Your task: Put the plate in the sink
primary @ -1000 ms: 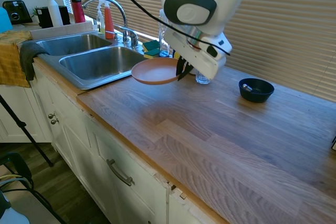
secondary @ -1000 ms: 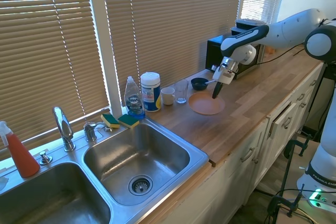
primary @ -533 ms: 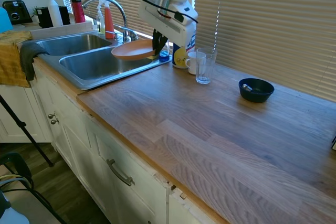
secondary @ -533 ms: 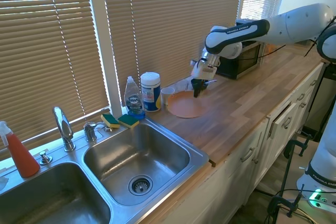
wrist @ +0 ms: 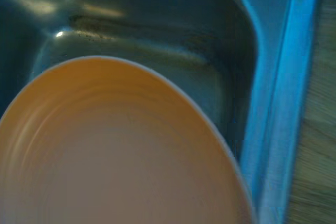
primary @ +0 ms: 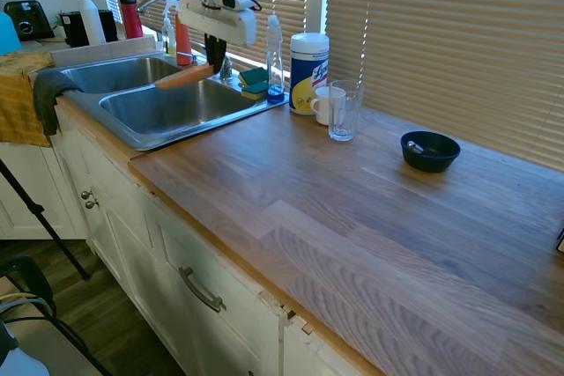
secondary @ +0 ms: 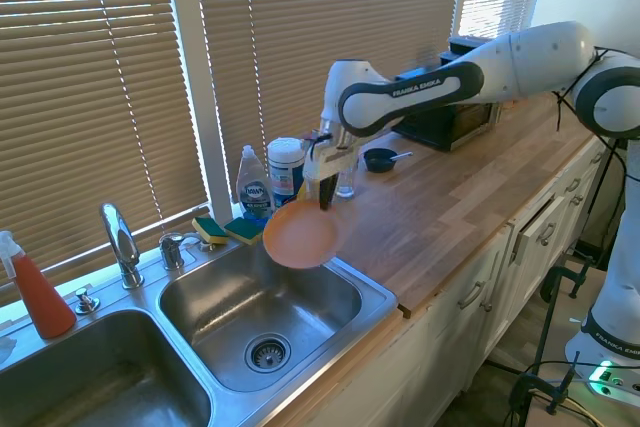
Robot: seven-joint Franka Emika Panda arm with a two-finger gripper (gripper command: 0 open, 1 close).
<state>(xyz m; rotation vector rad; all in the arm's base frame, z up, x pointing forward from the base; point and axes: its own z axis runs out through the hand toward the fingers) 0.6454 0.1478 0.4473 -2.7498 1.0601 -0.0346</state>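
Observation:
Next, I let go of the peach-orange plate with my gripper on the bottom of the near sink basin [primary: 179, 123], beside the wooden counter. The plate now hangs tilted over that basin.
The peach-orange plate [primary: 183, 77] hangs tilted in the air over the near basin of the steel sink [primary: 134, 136]. My gripper [primary: 214, 65] is shut on the plate's rim on the side nearest the counter. From the other side, the plate [secondary: 300, 235] hovers above the right basin of the sink [secondary: 384, 296], with the gripper [secondary: 325, 203] pinching its upper right edge. In the wrist view the plate [wrist: 115, 150] fills most of the picture, with the sink [wrist: 157, 35] wall behind it.
Sponges [primary: 254, 81], a dish soap bottle [primary: 275, 55] and a wipes canister [primary: 308, 59] line the sink's back corner. A mug [primary: 323, 104], a glass [primary: 342, 110] and a dark blue bowl [primary: 429, 150] stand on the wooden counter. The arched faucet [secondary: 120, 242] rises behind the basins.
The arm has carried the plate from above the counter by the glass, across the sink's edge, to over the basin. The plate now tilts more steeply.

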